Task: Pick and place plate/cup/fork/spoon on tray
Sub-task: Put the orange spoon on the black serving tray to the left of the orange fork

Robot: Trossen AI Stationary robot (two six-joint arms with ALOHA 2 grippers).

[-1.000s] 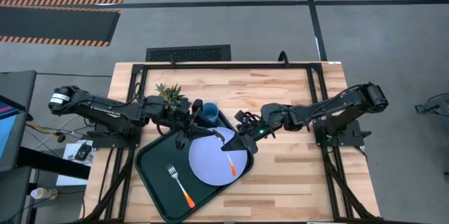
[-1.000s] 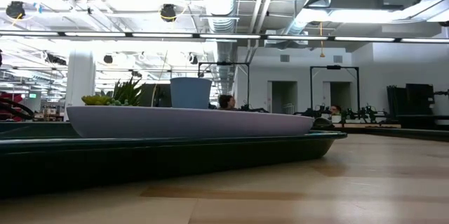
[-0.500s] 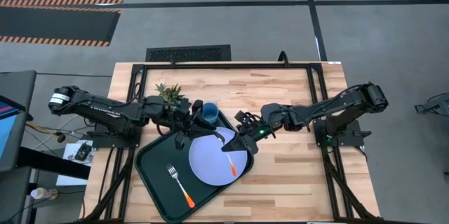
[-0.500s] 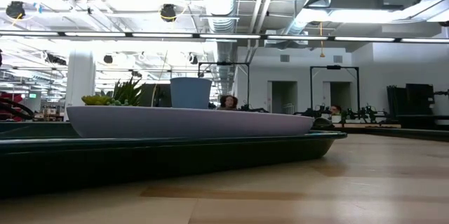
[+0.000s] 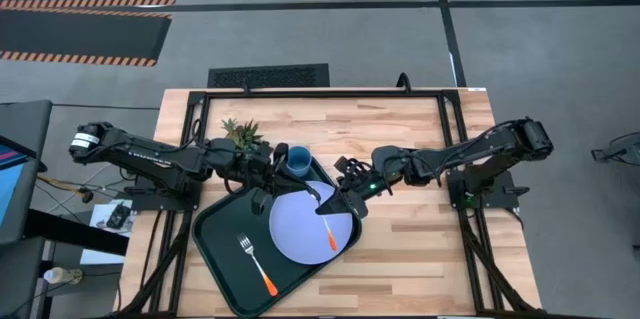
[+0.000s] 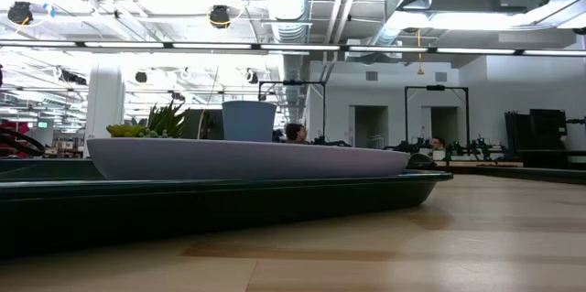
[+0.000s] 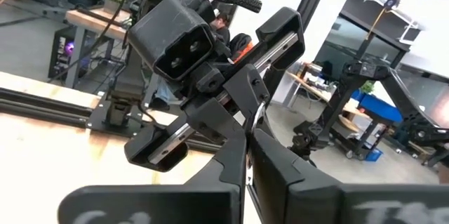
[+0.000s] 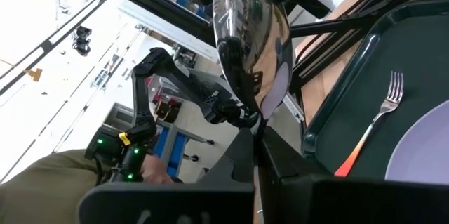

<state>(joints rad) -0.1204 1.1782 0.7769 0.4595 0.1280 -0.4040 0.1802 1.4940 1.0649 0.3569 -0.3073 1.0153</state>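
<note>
The right gripper is holding the spoon across the plate from the space beside the fork, so the left gripper should open, take the spoon's bowl (image 8: 249, 34) and carry it there.
The dark green tray (image 5: 225, 249) lies at the table's near left. On it are the lavender plate (image 5: 300, 227), the blue cup (image 5: 298, 161) at its far corner, and the fork (image 5: 257, 264). My right gripper (image 5: 332, 205) is above the plate's far right edge, shut on the spoon (image 5: 333, 240). The spoon's bowl (image 8: 245, 34) sticks out past the fingertips and its orange handle lies over the plate. My left gripper (image 5: 264, 192) is shut on the spoon too, over the tray, at the plate's far edge and near the cup. It faces the right gripper (image 7: 231, 104). My right gripper pinches the spoon's thin neck (image 8: 257, 115) just below the bowl, between its two fingers. The fingers come level from the table's right and lie across the spoon. The orange handle (image 5: 333, 242) runs out over the plate; whether it rests on the plate I cannot tell.
A small green potted plant (image 5: 242, 133) stands on the table just beyond the tray's far corner, next to the left arm. Bare wood lies to the right of the tray (image 5: 420, 249) and along the far side (image 5: 380, 124).
</note>
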